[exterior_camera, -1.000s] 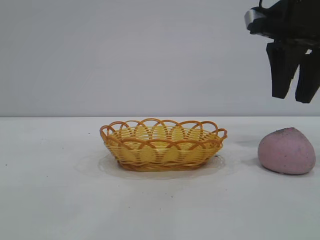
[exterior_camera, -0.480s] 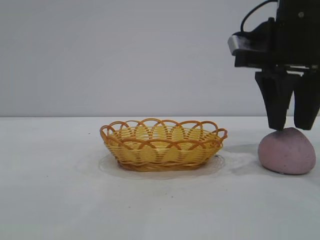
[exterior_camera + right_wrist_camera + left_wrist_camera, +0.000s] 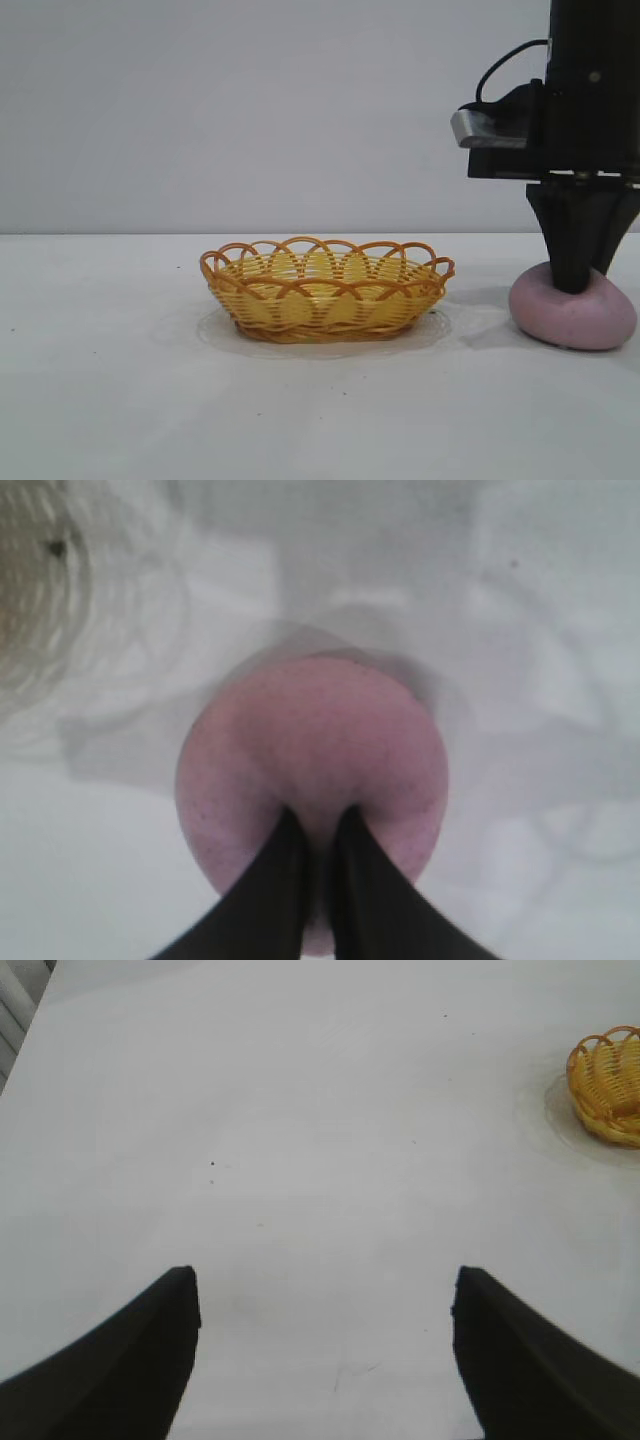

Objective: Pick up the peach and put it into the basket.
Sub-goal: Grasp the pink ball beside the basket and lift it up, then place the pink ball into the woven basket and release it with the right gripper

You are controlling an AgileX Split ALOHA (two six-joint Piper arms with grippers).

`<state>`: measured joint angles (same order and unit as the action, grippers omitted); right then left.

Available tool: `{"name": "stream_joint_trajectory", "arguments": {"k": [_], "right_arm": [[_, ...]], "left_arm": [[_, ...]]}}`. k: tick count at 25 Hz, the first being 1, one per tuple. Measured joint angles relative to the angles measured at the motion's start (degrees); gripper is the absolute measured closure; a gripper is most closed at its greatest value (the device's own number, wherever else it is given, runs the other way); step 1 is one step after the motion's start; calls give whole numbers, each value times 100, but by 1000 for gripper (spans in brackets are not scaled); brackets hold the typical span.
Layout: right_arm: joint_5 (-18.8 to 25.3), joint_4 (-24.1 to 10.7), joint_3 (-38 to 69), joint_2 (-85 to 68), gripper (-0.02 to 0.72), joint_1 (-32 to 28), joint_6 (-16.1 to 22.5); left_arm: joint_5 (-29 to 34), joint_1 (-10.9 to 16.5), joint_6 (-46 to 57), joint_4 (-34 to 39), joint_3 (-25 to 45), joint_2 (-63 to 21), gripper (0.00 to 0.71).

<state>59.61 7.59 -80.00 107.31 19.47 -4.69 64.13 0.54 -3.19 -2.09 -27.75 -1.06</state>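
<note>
Next, my right gripper releases the dusty-pink peach around the middle of the yellow wicker basket (image 3: 325,266), inside its looped rim.
The dusty-pink peach (image 3: 560,318) lies on the white table at the right, clear of the yellow wicker basket (image 3: 325,292), which stands at the middle. My right gripper (image 3: 572,286) has come straight down onto the peach's top and presses into it, so the peach looks squashed. In the right wrist view the two black fingers (image 3: 270,880) are nearly together and pinch a narrow ridge of the peach (image 3: 310,740) between them. My left gripper (image 3: 325,1295) is open and empty over bare table, with the basket's rim (image 3: 610,1085) far off at the edge of the left wrist view.
The white table (image 3: 120,380) stretches flat around the basket, with a plain grey wall behind. A faint ring mark lies on the table round the basket's base. The left arm is out of the exterior view.
My right gripper has come down from above the peach onto its top, and its fingers have closed together. The peach has flattened under it. The basket has not moved.
</note>
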Motion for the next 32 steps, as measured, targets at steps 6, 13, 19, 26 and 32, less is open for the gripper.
{"name": "stream_joint_trajectory", "arguments": {"k": [6,13,19,26,32], "right_arm": [[0,96,-449,-106,703,616,-8],[-629,205,-462,219,703,1503,-22],[-1019,240,-499,766,703,1637,-22],[-1202,249,-499,1019,499,1637,-22],[-1076,202,-512,1019,368,1637,-22]], "left_arm": [[0,0,0,0,0,0,240],[0,0,0,0,0,0,240],[0,0,0,0,0,0,240],[0,0,0,0,0,0,240],[0,0,0,0,0,0,240]]}}
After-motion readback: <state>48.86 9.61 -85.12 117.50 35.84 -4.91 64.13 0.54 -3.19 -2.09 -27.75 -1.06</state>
